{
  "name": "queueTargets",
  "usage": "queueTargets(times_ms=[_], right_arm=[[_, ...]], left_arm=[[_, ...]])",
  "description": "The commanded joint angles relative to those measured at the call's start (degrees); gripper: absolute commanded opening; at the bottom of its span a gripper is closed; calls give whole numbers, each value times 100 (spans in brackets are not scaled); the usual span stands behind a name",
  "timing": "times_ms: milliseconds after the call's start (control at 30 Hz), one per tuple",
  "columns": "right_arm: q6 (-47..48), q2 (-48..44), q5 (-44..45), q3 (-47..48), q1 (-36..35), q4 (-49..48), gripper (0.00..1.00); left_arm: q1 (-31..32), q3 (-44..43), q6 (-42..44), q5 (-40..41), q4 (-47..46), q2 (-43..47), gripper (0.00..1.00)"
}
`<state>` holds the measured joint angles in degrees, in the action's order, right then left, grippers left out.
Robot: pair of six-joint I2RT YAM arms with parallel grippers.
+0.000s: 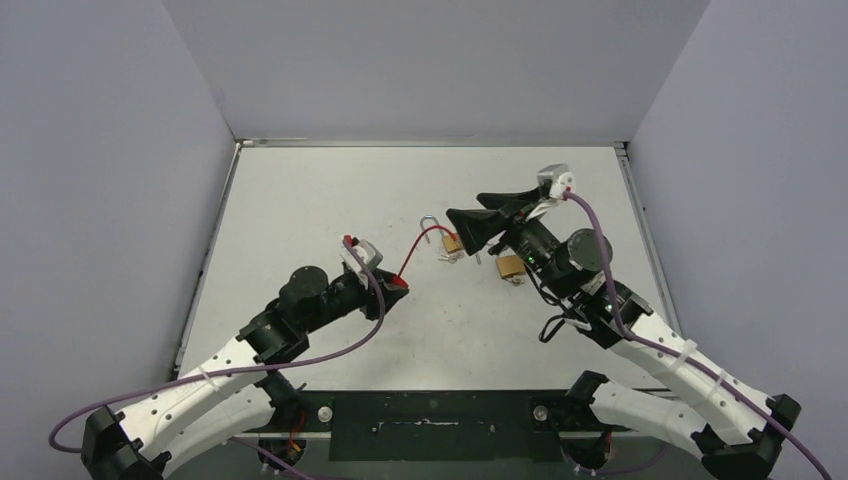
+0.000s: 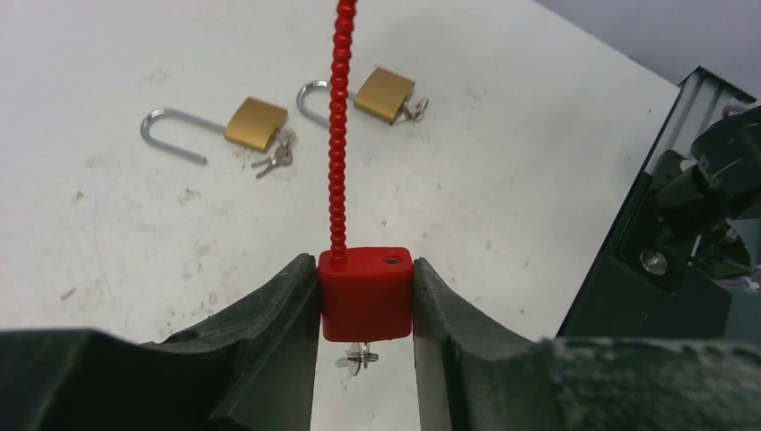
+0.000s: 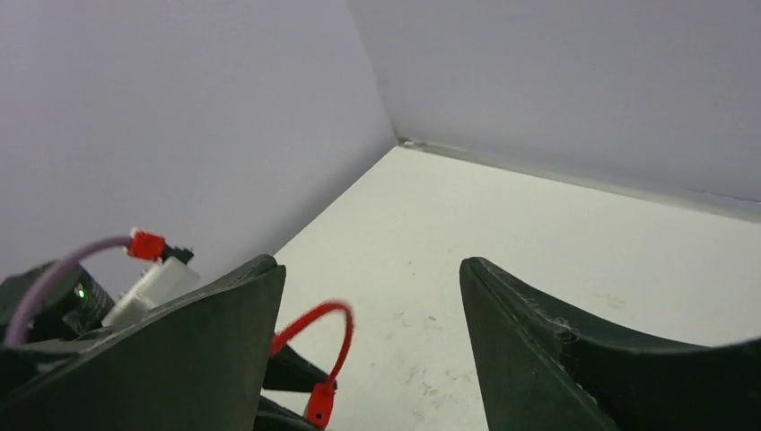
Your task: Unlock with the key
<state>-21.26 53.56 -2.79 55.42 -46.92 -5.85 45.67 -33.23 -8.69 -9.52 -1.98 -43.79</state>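
The robot's left gripper should set the red padlock down on the bare white table [image 1: 380, 288], short of the brass padlocks.
My left gripper [image 1: 388, 296] [image 2: 363, 268] is shut on the body of a red padlock [image 1: 397, 284] [image 2: 366, 296]. Its red cable shackle [image 1: 420, 240] [image 2: 338, 135] arcs away toward my right gripper. The second hole on top of the body shows empty. A small silver key [image 2: 363, 358] sticks out under the lock body. My right gripper [image 1: 458, 228] [image 3: 370, 265] is open and empty, held above the table near the cable's far end. The cable [image 3: 316, 330] and lock body [image 3: 319, 404] show between its jaws, lower left.
Two brass padlocks with open steel shackles and keys lie on the white table: one [image 1: 452, 242] [image 2: 256, 123] under my right gripper, one [image 1: 512, 266] [image 2: 385, 94] beside the right arm. Grey walls enclose the table on three sides.
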Motion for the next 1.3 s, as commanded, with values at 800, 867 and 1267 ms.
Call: queueTargets(times_ms=[800, 867, 1267], right_arm=[[-1271, -945, 2638, -716, 52, 790, 83], [-1421, -944, 2587, -781, 51, 874, 83], [-1880, -940, 2304, -998, 60, 1224, 83]], left_arm=[[-70, -1026, -3177, 3557, 1389, -2795, 0], [-123, -1191, -3456, 3686, 1565, -3147, 0], [-474, -1854, -3690, 3561, 1868, -4734, 15]])
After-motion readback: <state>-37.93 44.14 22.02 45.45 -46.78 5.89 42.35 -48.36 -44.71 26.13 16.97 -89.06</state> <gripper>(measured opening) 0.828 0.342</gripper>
